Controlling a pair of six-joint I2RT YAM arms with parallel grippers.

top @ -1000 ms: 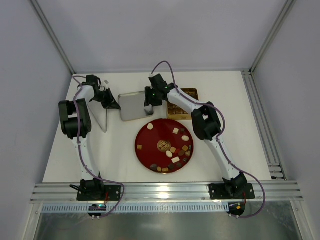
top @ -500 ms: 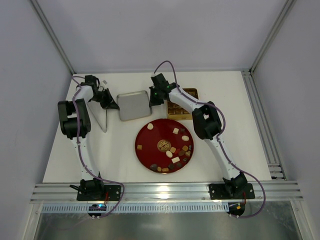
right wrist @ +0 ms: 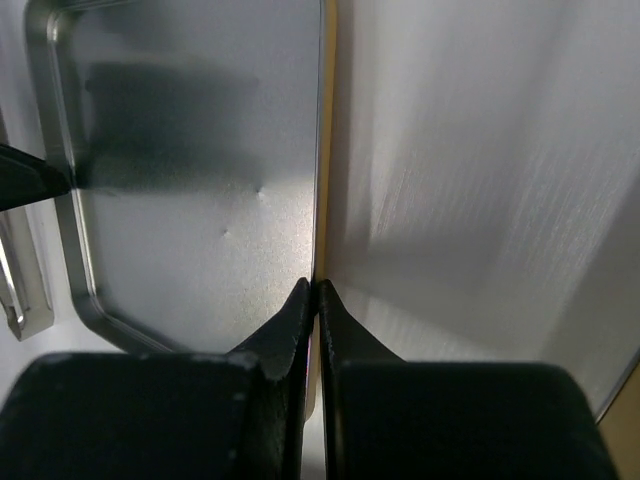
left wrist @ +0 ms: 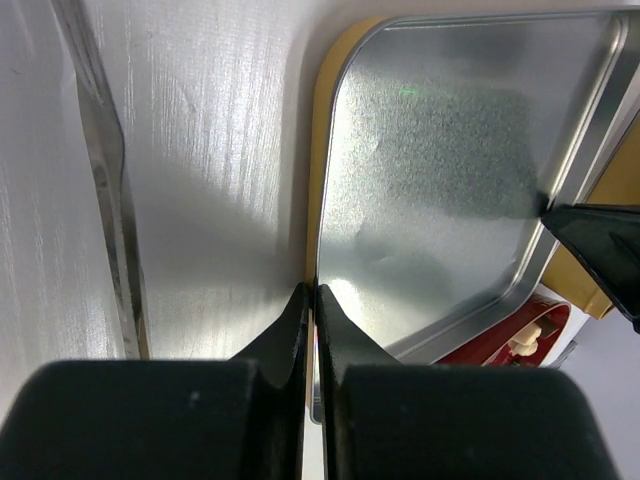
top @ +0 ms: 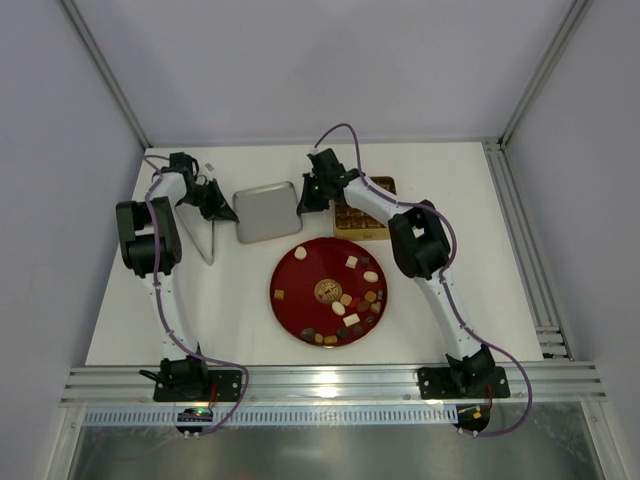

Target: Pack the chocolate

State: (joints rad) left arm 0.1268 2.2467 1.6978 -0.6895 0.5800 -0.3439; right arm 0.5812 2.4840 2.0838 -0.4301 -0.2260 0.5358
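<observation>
The lid's thin edge is all that my left gripper's fingers catch. My left gripper needs to open and take the lid's side (left wrist: 313, 245) deeper before my right gripper leaves.
The chocolate (top: 351, 262) lies as many small brown and cream pieces on the round red plate (top: 293, 300). A few pieces sit in the gold grid tin (top: 382, 187) at the back. A square lid (top: 267, 210), silver inside with a gold rim, is held between both grippers, left of the tin. My left gripper (top: 233, 212) is shut on the lid's left edge (left wrist: 312, 290). My right gripper (top: 303, 203) is shut on the lid's right edge (right wrist: 313, 285). The lid (left wrist: 450, 180) fills the left wrist view and also shows in the right wrist view (right wrist: 200, 180).
Metal tongs (top: 211, 243) lie on the table left of the lid, and show in the left wrist view (left wrist: 110, 200). The red plate stands just in front of the lid and tin. The right arm reaches over the tin.
The lid has shifted slightly left, away from the tin. The right wrist has moved a little to the right. The left gripper keeps its hold, and the right gripper has closed on the lid's edge.
</observation>
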